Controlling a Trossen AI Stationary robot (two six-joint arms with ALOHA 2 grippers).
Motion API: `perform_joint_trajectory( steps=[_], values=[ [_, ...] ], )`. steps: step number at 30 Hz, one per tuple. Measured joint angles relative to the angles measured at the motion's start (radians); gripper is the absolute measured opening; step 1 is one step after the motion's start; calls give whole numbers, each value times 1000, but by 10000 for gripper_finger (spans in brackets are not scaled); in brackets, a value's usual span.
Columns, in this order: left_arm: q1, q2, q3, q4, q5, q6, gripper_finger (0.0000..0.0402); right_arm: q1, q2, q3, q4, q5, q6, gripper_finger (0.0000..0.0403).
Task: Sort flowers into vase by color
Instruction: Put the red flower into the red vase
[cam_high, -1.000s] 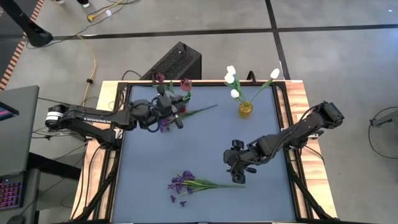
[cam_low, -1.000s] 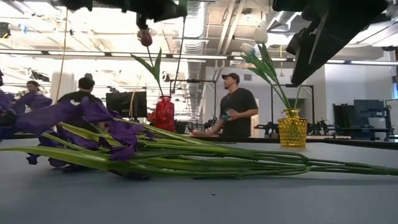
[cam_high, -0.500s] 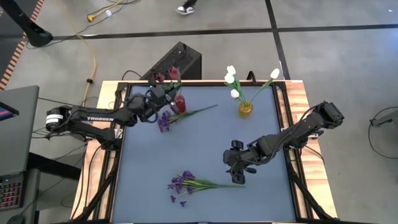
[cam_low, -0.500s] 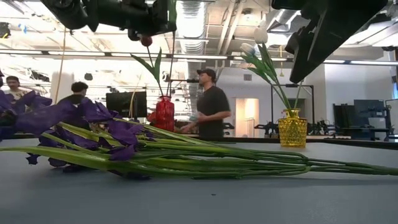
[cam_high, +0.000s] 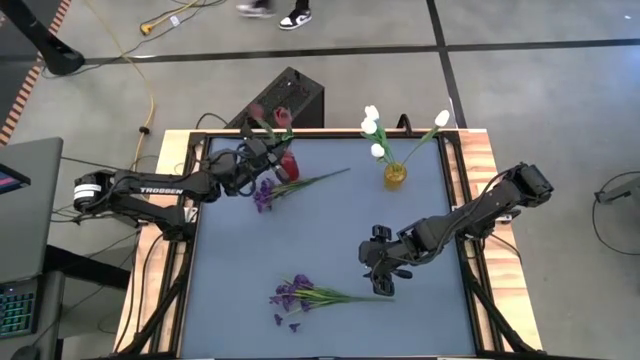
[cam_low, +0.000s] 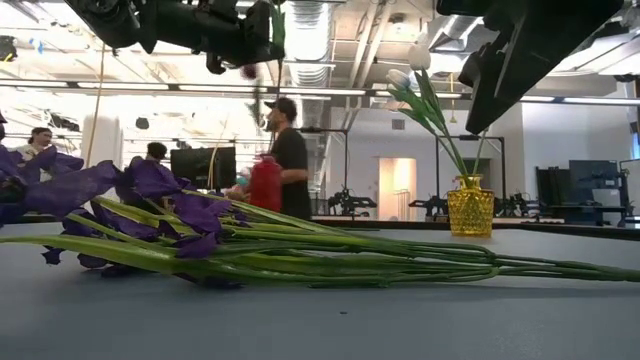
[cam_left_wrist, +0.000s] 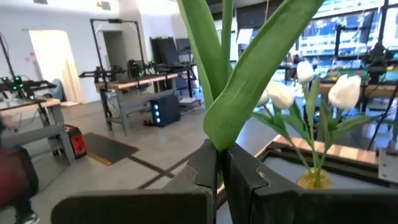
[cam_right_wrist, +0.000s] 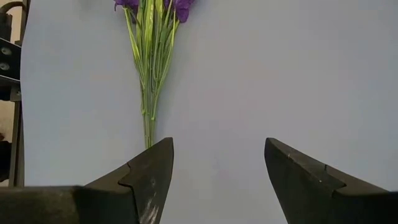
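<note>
A heap of purple flowers is lying by the red vase. Next, my left gripper lets go of the red flower inside the red vase (cam_high: 291, 166), next to that heap.
My left gripper (cam_high: 262, 156) (cam_low: 248, 45) is over the table's far left, beside the red vase (cam_high: 289, 165) (cam_low: 265, 185), shut on a red-budded flower; its one bud shows past the far edge. One purple bunch (cam_high: 266, 192) lies flat by the red vase. Another purple bunch (cam_high: 296, 293) (cam_low: 150, 200) lies near the near edge. White tulips (cam_high: 372, 125) stand in the yellow vase (cam_high: 395, 176) (cam_low: 470, 205). My right gripper (cam_high: 380, 268) (cam_right_wrist: 217, 149) is open above the near bunch's stem ends (cam_right_wrist: 148, 134), touching nothing. My left gripper pinches the red flower's green stem (cam_left_wrist: 219, 158) between its two fingers, just below where broad leaves (cam_left_wrist: 249, 81) branch off. The leaves rise straight out past the fingertips. The flower's lower end is hidden below the gripper.
A black box (cam_high: 285, 98) sits on the floor past the far edge. Black metal rails (cam_high: 478, 150) frame the grey mat (cam_high: 330, 230), whose middle is bare. In the low view a person (cam_low: 285, 150) stands behind the red vase, and others are farther off.
My left gripper has moved from above the far purple bunch toward the table's far left, to beside the red vase, carrying the red flower. The leafy stem that stood above the red vase in the low view is still there, now blurred as it shakes. The person behind has walked leftward.
</note>
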Motion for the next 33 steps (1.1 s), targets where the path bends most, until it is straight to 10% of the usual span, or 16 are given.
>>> perform_joint_trajectory(
  steps=[33],
  values=[
    [106,109,-56,-102,103,-187,0,0,0,1,3,1,-1,278]
  ],
)
